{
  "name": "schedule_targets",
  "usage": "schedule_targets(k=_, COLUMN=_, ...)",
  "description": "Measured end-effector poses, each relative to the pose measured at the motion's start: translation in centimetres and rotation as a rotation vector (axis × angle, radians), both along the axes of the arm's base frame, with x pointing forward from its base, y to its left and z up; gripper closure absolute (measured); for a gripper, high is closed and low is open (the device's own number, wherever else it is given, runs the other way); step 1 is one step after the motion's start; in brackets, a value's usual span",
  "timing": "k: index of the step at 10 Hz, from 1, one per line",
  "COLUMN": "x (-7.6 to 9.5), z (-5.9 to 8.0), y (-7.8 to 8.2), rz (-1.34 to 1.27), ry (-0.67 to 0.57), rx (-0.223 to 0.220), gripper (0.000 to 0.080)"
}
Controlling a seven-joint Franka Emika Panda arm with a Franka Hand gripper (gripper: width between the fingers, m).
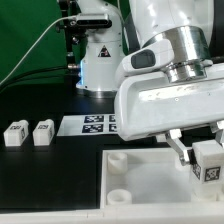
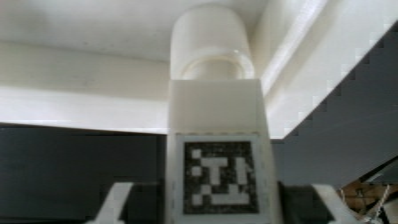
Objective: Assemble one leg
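Note:
The upright leg has my gripper slanted across it, so I will open, straighten up and grab the leg's top end [image 1: 207, 148] from above before turning it into the board.
One leg [image 1: 208, 162], a small white block with a black-and-white tag, stands upright over the right part of the large white board [image 1: 150, 185]. My gripper [image 1: 196, 152] straddles its upper end. In the wrist view the leg [image 2: 221, 130] runs away from me, its round end toward the board [image 2: 89, 85]. The fingers [image 2: 125, 205] stand on either side of it, and the jaws are closed on it. I cannot tell whether its round end sits in a socket. Two more legs [image 1: 15, 133] [image 1: 43, 132] lie on the table at the exterior view's left.
The marker board [image 1: 90, 124] lies on the black table behind the large board. Two round corner sockets [image 1: 118, 160] [image 1: 118, 196] show on the board's left side. Another white robot arm [image 1: 98, 65] with cables rises at the back.

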State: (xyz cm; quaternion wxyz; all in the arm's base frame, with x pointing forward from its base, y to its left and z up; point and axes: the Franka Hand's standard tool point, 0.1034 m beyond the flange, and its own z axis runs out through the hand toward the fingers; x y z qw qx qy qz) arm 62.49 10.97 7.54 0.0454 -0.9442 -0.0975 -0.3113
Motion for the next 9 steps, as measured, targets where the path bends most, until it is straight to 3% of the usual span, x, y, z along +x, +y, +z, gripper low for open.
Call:
schedule_targets(k=3, x=-0.05, z=-0.12, y=0.02, rz=0.003, ry=0.025, rx=0.0, gripper=0.0506)
schedule_targets(k=5, x=-0.14, z=-0.27, y=0.04, rz=0.004, ry=0.032, rx=0.0, gripper=0.0219)
schedule_targets(k=9, x=-0.2, z=-0.39, y=0.04, rz=0.004, ry=0.034, rx=0.0, gripper=0.0156)
